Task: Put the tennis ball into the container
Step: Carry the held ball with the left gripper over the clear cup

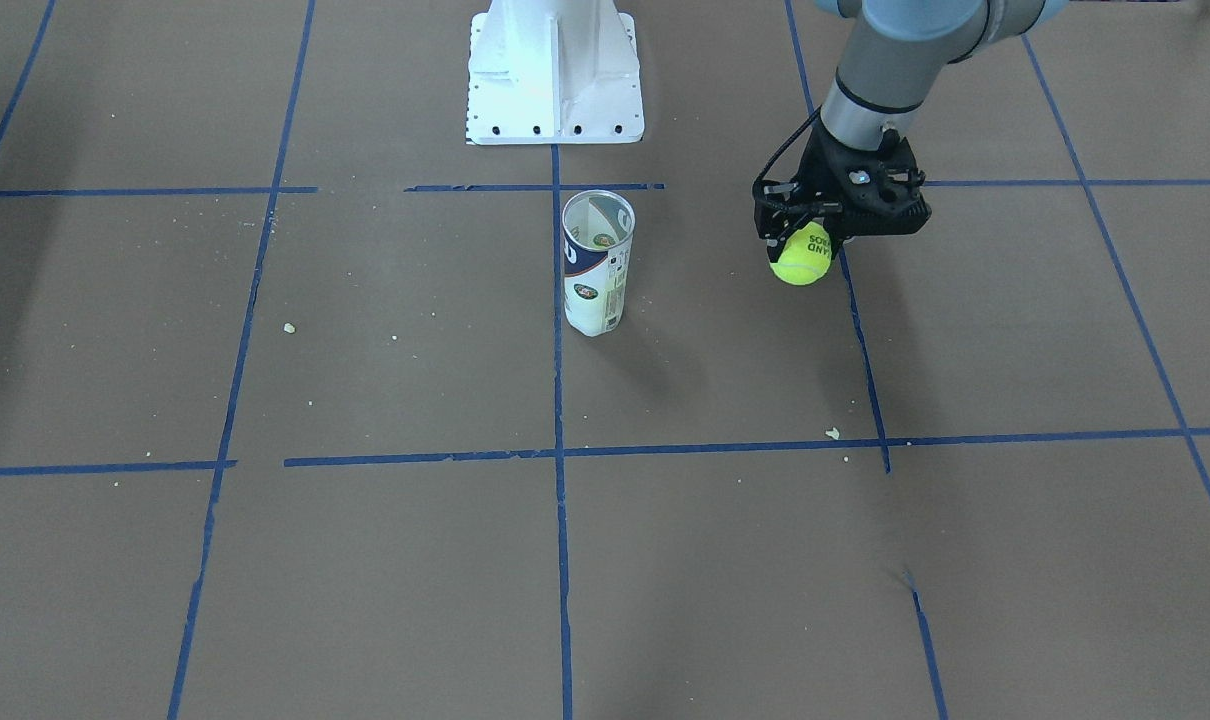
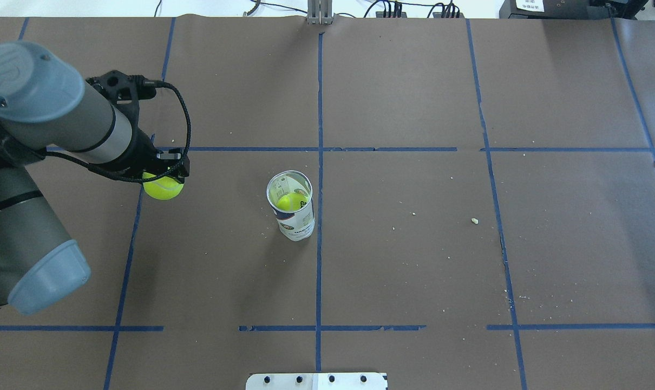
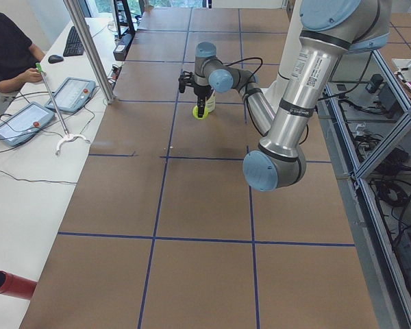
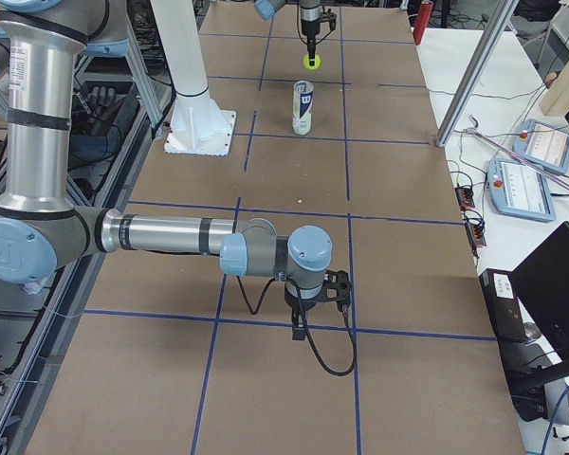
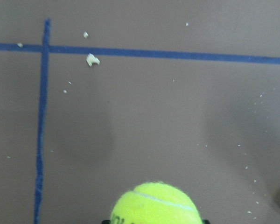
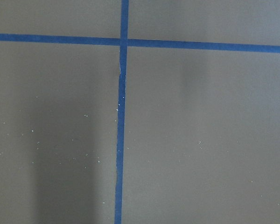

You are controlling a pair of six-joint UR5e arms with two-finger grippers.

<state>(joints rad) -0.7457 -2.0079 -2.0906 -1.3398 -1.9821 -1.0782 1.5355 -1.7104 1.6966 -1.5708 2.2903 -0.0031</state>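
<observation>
The tennis ball, still held above the brown table, will drop from my left gripper into the open top of the container (image 1: 601,218) with the blue and white label.
My left gripper (image 1: 803,243) is shut on the yellow-green tennis ball (image 1: 801,264) and holds it above the brown table. In the overhead view the ball (image 2: 163,188) hangs under the gripper (image 2: 165,180), well to the left of the container (image 2: 294,212). The clear can with its blue and white label (image 1: 597,270) stands upright and open-topped near the table's middle, and something yellow-green shows inside it. The ball (image 5: 156,205) fills the bottom of the left wrist view. My right gripper (image 4: 308,318) shows only in the exterior right view, low over the near part of the table; whether it is open or shut I cannot tell.
The white robot base (image 1: 555,75) stands behind the can. Blue tape lines (image 2: 319,162) and small crumbs (image 2: 474,220) mark the brown table. A red tube (image 3: 10,284) and operator tablets (image 3: 72,92) lie on the side bench.
</observation>
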